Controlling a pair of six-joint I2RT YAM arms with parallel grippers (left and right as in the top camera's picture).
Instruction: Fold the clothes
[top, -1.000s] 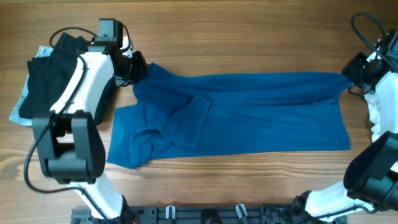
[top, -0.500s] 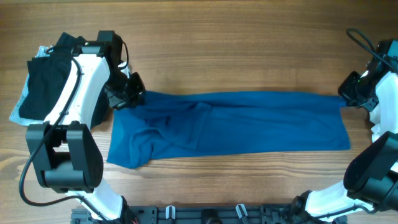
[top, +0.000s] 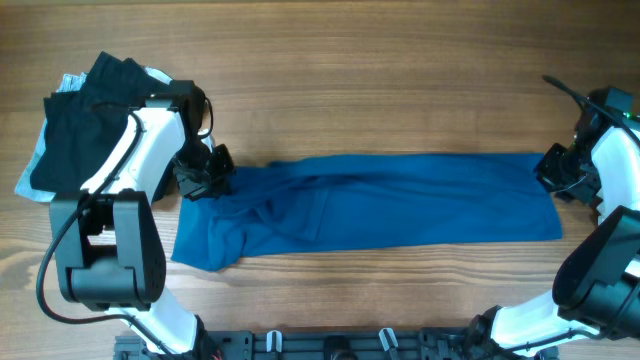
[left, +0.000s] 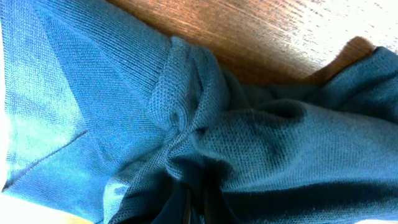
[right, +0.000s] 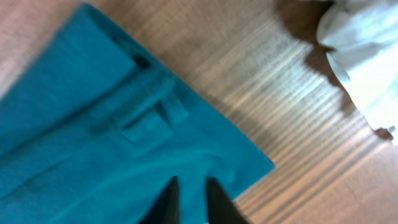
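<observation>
The robot's left gripper needs to release the bunched blue cloth on the blue garment's end (top: 222, 203) closest to the black garment.
The large deep-blue garment of the clothes (top: 400, 205) lies as a long band across the wooden table. My left gripper (top: 208, 178) is at its far left corner, shut on a bunched twist of the blue cloth (left: 186, 124); the fingertips (left: 198, 208) are nearly buried in folds. My right gripper (top: 549, 170) sits at the garment's far right corner. In the right wrist view its gripper (right: 191, 190) stands slightly open over the flat blue cloth (right: 106, 137), near a small crumpled fold, and the cloth looks released.
A black garment (top: 85, 120) lies piled over a pale blue one (top: 33, 172) at the left edge, beside the left arm. White cloth (top: 604, 185) sits at the right edge, also seen in the right wrist view (right: 367, 50). Bare wood lies beyond and in front of the blue garment.
Both grippers came toward the front of the table, drawing the garment's far edge down into a narrower band. The right jaws have parted; the left stays shut.
</observation>
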